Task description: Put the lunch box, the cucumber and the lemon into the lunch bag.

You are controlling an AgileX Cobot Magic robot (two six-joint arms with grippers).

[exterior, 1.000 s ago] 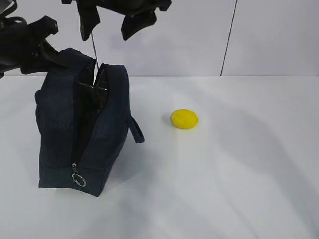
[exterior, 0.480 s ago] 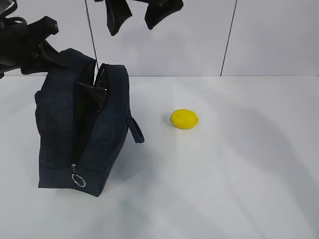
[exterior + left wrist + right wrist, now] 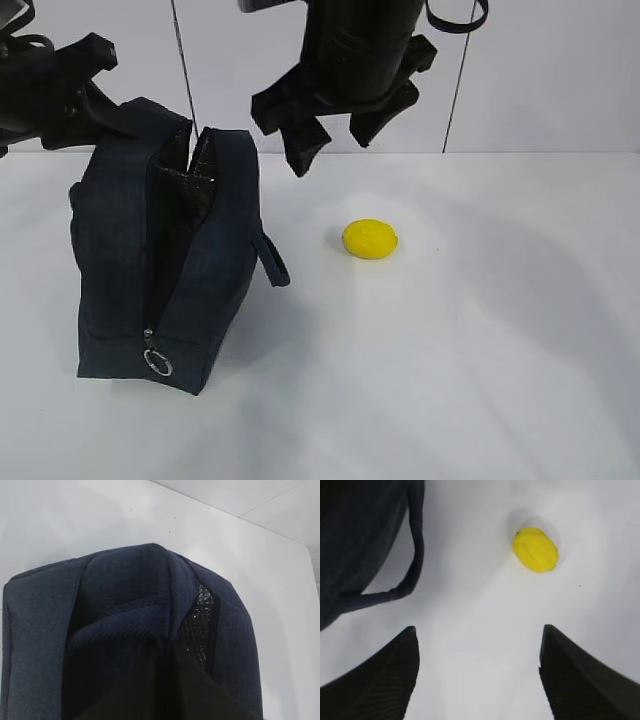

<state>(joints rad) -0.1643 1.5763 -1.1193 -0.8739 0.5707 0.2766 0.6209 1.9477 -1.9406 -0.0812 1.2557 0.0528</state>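
Observation:
My right gripper will close its fingers around the middle [image 3: 370, 239] [image 3: 536, 550] of the yellow lemon, placing them on the two long sides of the lemon.
The navy lunch bag [image 3: 165, 260] stands upright at the left with its zipper open and dark lining showing. My left gripper [image 3: 122, 112] is shut on the bag's top rear edge; in the left wrist view its dark fingers [image 3: 167, 685] are pressed together against the lunch bag [image 3: 125, 595]. The yellow lemon [image 3: 370, 239] lies on the table to the right of the bag. My right gripper [image 3: 332, 148] hangs open and empty above the table, between bag and lemon. The right wrist view has the lemon [image 3: 536, 549] ahead and to the right of the open right gripper [image 3: 479, 630]. The lunch box and the cucumber are out of view.
The bag's strap handle [image 3: 272, 262] sticks out toward the lemon, and a silver ring pull [image 3: 158, 362] hangs at the zipper's near end. A thin dark seam in the white wall [image 3: 185, 70] runs down behind the bag's top. White table [image 3: 480, 350] stretches right and forward.
My right gripper has come down and to the right, from above the bag's opening to the space above the table near the lemon, still open. The left gripper and the bag have stayed put.

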